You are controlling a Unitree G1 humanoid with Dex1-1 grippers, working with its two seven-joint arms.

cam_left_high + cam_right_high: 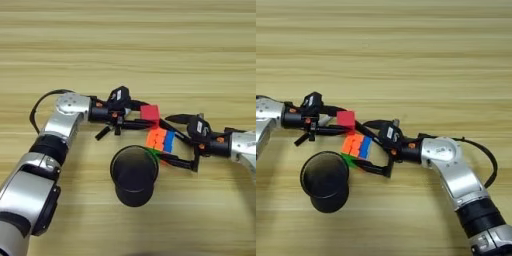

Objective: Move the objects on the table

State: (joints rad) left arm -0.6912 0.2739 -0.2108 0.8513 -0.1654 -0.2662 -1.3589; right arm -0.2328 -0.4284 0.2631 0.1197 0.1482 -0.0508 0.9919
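The robot's left gripper should release the small red cube on the far edge of the multicoloured puzzle cube [159, 124].
My left gripper [145, 118] reaches in from the left and is shut on the small red cube [150, 113], which sits just above the multicoloured puzzle cube [161, 140]. From the right, my right gripper [363, 145] stands open, one finger above the puzzle cube and one below it. The black mesh cup [133, 174] stands upright just in front of the puzzle cube, nearly touching it. A short black stick [102, 133] shows under the left gripper's wrist; I cannot tell whether it is the black marker. The white marker is partly in view beneath the left gripper.
The wooden table [150, 45] stretches bare across the far half and to the right front [406, 220]. Both forearms cross the near half, the left one [55, 140] from the lower left, the right one [456, 175] from the lower right.
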